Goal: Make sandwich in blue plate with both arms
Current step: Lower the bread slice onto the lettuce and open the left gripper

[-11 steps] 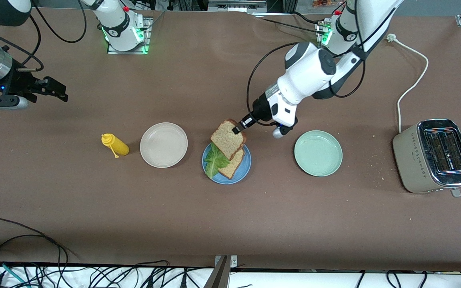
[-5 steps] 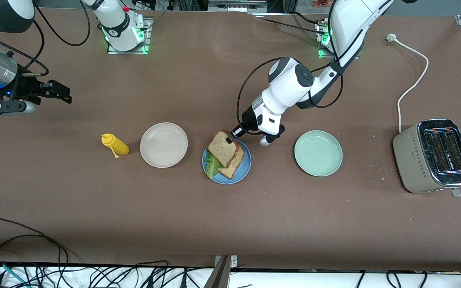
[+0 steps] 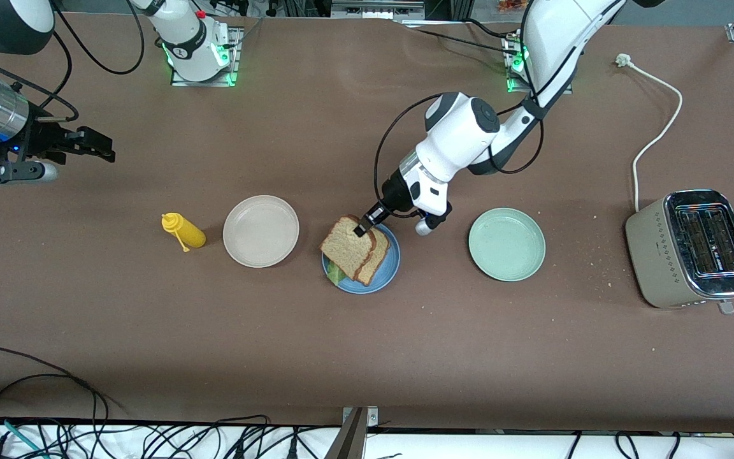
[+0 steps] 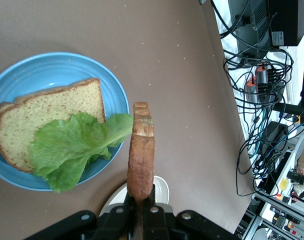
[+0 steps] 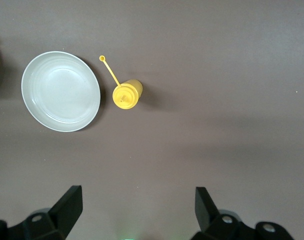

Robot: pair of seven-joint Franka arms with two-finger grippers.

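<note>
My left gripper should release the second slice of bread on the green lettuce leaf on the blue plate [image 3: 351,248] [image 4: 69,143].
The blue plate [image 3: 394,254] [image 4: 47,67] carries one brown slice of bread [image 3: 374,262] [image 4: 52,112] with a green lettuce leaf [image 3: 335,275] [image 4: 72,150] on it. My left gripper [image 3: 362,228] [image 4: 140,199] is shut on the crust edge of a second slice [image 3: 345,241] [image 4: 141,155]. That slice hangs tilted just over the lettuce and hides most of it in the front view. Whether it touches the leaf I cannot tell. My right gripper [image 3: 102,152] [image 5: 137,205] waits open and empty over bare table at the right arm's end.
A beige plate [image 3: 260,231] [image 5: 60,91] and a yellow squeeze bottle [image 3: 183,232] [image 5: 127,95] stand beside the blue plate toward the right arm's end. A pale green plate [image 3: 506,244] and a toaster [image 3: 692,248] with its cord lie toward the left arm's end.
My left gripper has come down and shifted toward the right arm's end with the slice, which now covers most of the lettuce. The right arm has barely moved.
</note>
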